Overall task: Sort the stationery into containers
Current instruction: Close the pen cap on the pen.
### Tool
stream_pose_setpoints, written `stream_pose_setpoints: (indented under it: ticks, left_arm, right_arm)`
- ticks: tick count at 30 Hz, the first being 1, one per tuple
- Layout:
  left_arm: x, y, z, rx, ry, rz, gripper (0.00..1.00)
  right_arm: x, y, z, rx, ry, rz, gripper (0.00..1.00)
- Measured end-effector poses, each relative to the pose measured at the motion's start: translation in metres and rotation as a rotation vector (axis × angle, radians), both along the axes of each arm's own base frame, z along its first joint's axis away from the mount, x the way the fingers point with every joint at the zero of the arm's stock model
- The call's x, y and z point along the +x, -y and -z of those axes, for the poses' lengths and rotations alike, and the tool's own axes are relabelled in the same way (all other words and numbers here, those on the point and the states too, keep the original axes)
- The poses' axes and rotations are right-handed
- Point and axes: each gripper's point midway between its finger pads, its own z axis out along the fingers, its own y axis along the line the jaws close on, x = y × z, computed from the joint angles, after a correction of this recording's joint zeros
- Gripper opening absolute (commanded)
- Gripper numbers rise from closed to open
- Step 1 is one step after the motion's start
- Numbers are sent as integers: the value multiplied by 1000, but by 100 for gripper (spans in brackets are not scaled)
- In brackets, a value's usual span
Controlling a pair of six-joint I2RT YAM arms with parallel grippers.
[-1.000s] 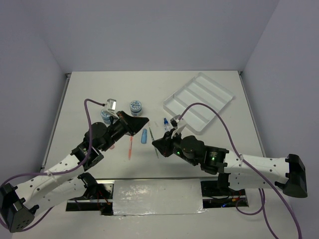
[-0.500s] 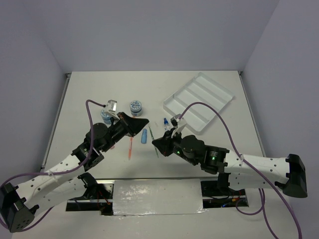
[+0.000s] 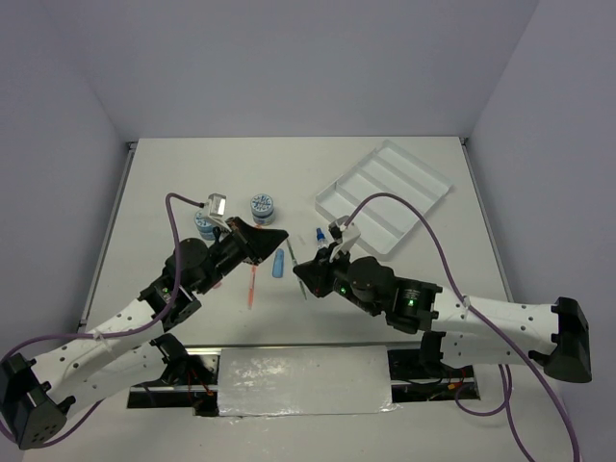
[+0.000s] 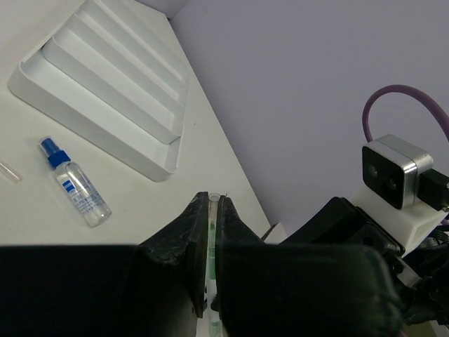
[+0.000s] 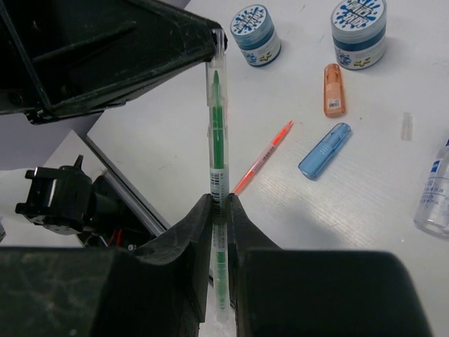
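Next, I open my left gripper, as it pinches only the top end of the clear pen, and take the pen's body lower down (image 5: 218,144), closer to my right gripper.
A thin clear pen with a green core (image 5: 217,126) is held off the table by both grippers. My right gripper (image 5: 219,200) is shut on its lower part. My left gripper (image 4: 212,203) is shut on its other end (image 4: 212,210). In the top view the two grippers, left (image 3: 283,234) and right (image 3: 300,271), meet tip to tip over the middle of the table. On the table lie two blue-patterned tubs (image 5: 256,26) (image 5: 360,22), an orange capsule (image 5: 334,98), a blue capsule (image 5: 324,150), an orange pen (image 5: 263,156) and a blue-capped bottle (image 4: 76,186). The white four-compartment tray (image 3: 383,196) stands at the back right.
A small clear piece (image 5: 405,126) lies near the bottle. The tray (image 4: 105,84) lies just beyond the bottle in the left wrist view. The right arm's purple cable (image 3: 404,217) arches over the tray's near side. Table edges run along the left and front.
My right gripper has shifted slightly up and left toward the left gripper. Both stay shut on the pen. The items on the table have not moved.
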Motion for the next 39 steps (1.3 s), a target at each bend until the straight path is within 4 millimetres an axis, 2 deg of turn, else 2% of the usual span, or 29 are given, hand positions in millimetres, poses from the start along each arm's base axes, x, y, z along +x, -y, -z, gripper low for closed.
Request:
stream_pose_setpoints:
  ticks: [13, 16, 17, 19, 20, 23, 27, 31, 35, 39]
  left_arm:
    - [2, -1, -9, -17, 36, -4, 0]
    - [3, -2, -14, -9, 65, -7, 9]
    - [3, -2, -16, -1, 78, -3, 18]
    - [2, -1, -19, 18, 98, 4, 28]
    - [1, -1, -21, 25, 106, 13, 37]
    - [-6, 4, -17, 70, 109, 57, 48]
    - [-11, 3, -9, 128, 104, 76, 46]
    - [-14, 1, -22, 141, 144, 84, 45]
    - [-17, 0, -29, 144, 175, 94, 29]
    - [-18, 1, -28, 155, 186, 104, 28]
  right_arm:
    - [18, -4, -14, -55, 75, 2, 0]
    - [22, -5, -18, -51, 118, -15, 0]
    - [23, -5, -18, -50, 135, -24, 0]
    - [23, -6, -19, -46, 164, -40, 0]
    - [22, -7, -20, -40, 177, -49, 0]
    - [22, -10, -29, 7, 214, -65, 0]
    - [22, -15, -45, 65, 246, -74, 0]
    - [22, -16, -50, 86, 256, -76, 0]
    - [20, -18, -55, 105, 265, -86, 0]
    - [19, -19, -55, 106, 264, -96, 0]
